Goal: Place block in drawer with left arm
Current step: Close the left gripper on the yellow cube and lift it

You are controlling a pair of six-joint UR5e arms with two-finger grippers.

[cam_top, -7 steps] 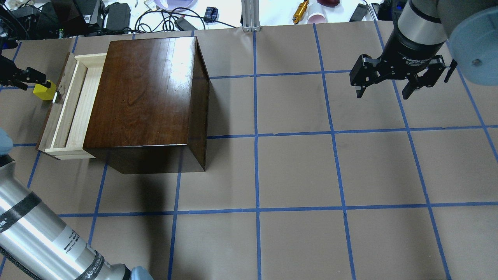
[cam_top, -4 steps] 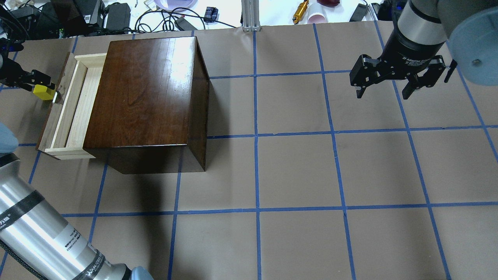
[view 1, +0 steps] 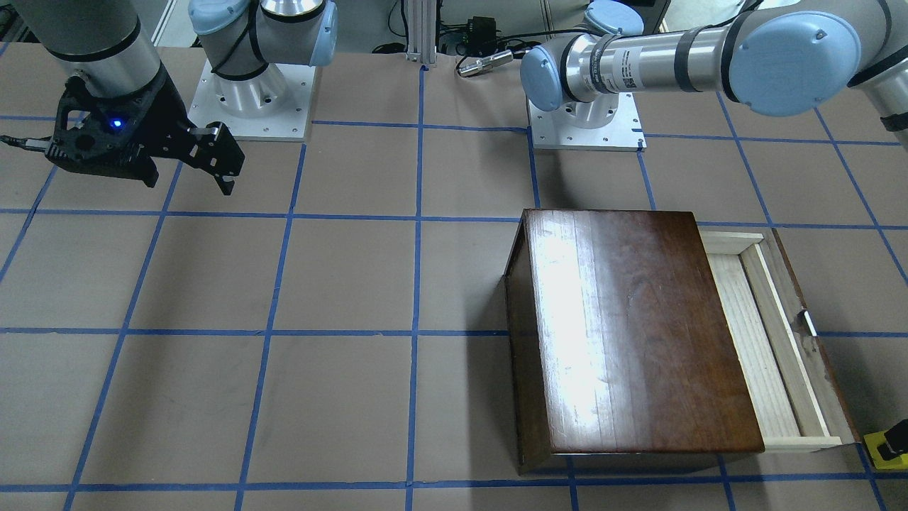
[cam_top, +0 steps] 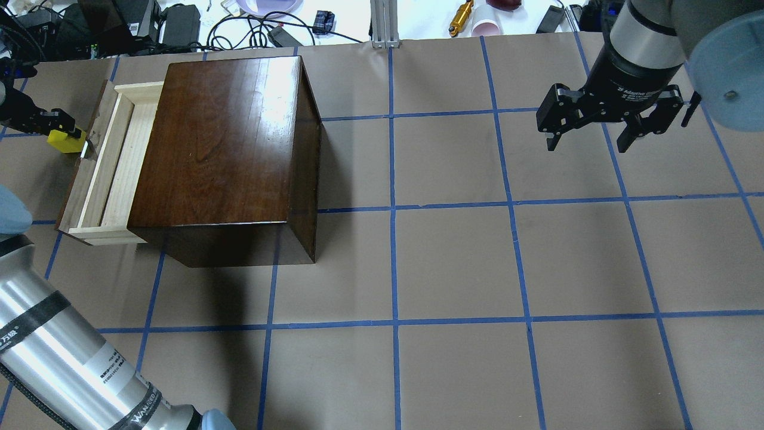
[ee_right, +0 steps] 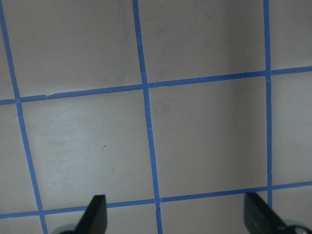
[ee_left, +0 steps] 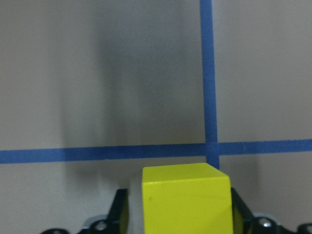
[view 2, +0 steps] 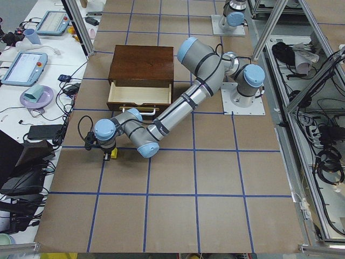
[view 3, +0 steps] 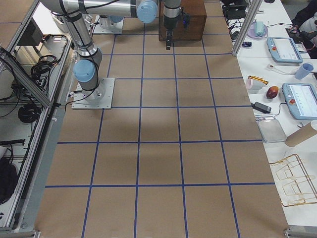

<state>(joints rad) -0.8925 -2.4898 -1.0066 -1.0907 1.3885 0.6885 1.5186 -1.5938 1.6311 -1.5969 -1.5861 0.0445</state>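
My left gripper is going to release the yellow block halfway [view 1: 760, 348] along the pale bottom of the open drawer.
The small yellow block [cam_top: 63, 141] is between the open fingers of my left gripper [cam_top: 55, 130], not yet gripped, just outside the dark front panel of the open drawer [cam_top: 113, 161], near its metal bar handle [cam_top: 87, 149]. In the left wrist view the block [ee_left: 185, 195] sits between the black fingers, with taped table beyond it. It also shows at the front-facing view's right edge [view 1: 887, 448] and in the exterior left view [view 2: 113, 155]. The drawer [view 1: 773, 341] is pulled out of the dark brown cabinet [cam_top: 221, 143] and shows nothing inside. My right gripper [cam_top: 588, 145] is open and empty, far to the right.
The table is brown paper with blue tape lines [cam_top: 391, 206]. Cables, chargers and cups [cam_top: 262, 24] lie beyond the far edge. My left arm's silver link [cam_top: 65, 364] crosses the near left corner. The right wrist view shows the open fingertips [ee_right: 95, 214] over bare table.
My left gripper has shifted slightly over the block beside the drawer front, and less of the block shows in the overhead view. The right arm and the drawer have not moved.
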